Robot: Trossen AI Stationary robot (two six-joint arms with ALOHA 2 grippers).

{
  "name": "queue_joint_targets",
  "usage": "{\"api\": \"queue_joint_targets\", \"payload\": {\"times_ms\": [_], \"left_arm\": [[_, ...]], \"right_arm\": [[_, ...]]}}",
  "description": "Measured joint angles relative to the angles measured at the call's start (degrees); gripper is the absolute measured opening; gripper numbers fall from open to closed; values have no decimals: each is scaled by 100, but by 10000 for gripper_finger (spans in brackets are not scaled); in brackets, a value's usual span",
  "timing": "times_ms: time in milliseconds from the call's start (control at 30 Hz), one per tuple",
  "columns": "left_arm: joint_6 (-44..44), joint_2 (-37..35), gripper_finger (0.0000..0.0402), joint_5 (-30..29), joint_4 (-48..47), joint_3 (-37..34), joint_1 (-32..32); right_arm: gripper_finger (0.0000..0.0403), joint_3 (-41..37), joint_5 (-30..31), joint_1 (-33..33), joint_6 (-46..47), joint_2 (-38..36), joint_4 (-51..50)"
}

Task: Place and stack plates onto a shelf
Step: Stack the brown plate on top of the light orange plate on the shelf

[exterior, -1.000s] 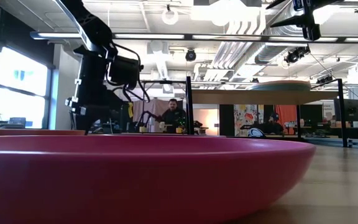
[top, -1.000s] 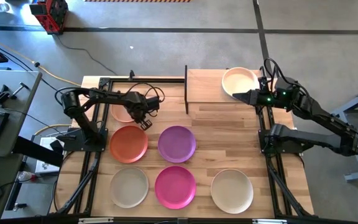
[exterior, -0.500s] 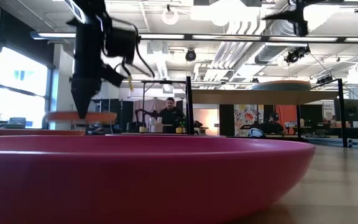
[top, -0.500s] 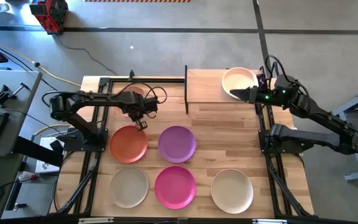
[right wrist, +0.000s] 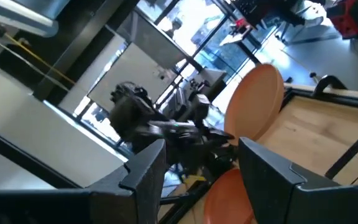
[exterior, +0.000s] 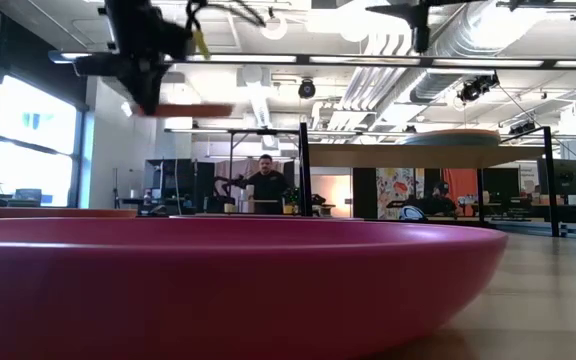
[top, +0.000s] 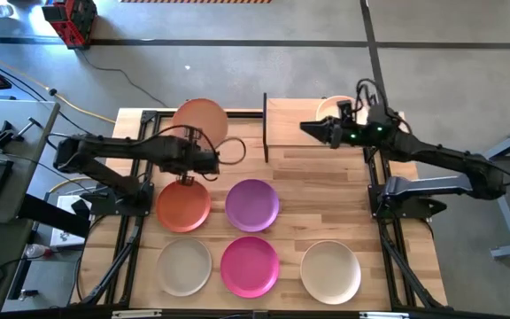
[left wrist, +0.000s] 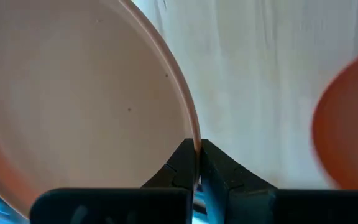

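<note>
The robot's right gripper needs to next close on the shelf-side rim [top: 227, 126] [right wrist: 272, 122] of the peach-pink plate, because the left gripper already holds the plate's near side.
My left gripper [top: 199, 149] is shut on the peach-pink plate [top: 200, 121], which hangs high over the table's far left; the low view shows the plate [exterior: 173, 108] about level. My right gripper [top: 312, 130] is open and holds nothing; it hovers over the shelf [top: 289, 124], left of the cream plate [top: 333, 110] lying on it. In the right wrist view the fingers [right wrist: 146, 169] stand wide apart. The orange [top: 182, 206], purple [top: 251, 205], beige [top: 184, 266], magenta [top: 250, 266] and off-white [top: 330, 271] plates lie flat on the table. My left gripper pinches the peach-pink plate by its rim [left wrist: 196, 142], one finger on the inner side and one on the outer side. The hold is on the rim's near side. The plate is lifted clear of the table and stays about level.
The shelf's black posts [top: 265, 127] stand between the two arms. The magenta plate [exterior: 218, 290] fills the low view's foreground. Bare wood lies between the shelf and the purple plate. People sit in the room behind the table [exterior: 263, 180].
My left gripper has taken the peach-pink plate off the table's far left and raised it high, clear of the table and level. My right gripper has moved from beside the cream plate toward the table's left, over the shelf.
</note>
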Motion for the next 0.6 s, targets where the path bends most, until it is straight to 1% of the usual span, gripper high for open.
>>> {"api": "queue_joint_targets", "payload": {"times_ms": [133,233,300,400,533,600], "left_arm": [[949,21,1,-553,22,185,-412],[1298,91,1,-940,42,280,-639],[1470,105,1,-1088,40,329,-745],[1659,120,1,-1120,47,337,-850],[1919,120,1,-1161,46,337,-883],[2068,120,1,-1255,53,337,-881]], "right_arm": [[183,250,108,197,-293,448,38],[183,729,238,325,-637,819,33],[183,1167,249,373,-861,1079,-198],[183,1985,414,381,-1237,1514,-1057],[183,3098,973,376,-1615,2159,-2671],[183,3593,1105,376,-1682,2506,-3182]]}}
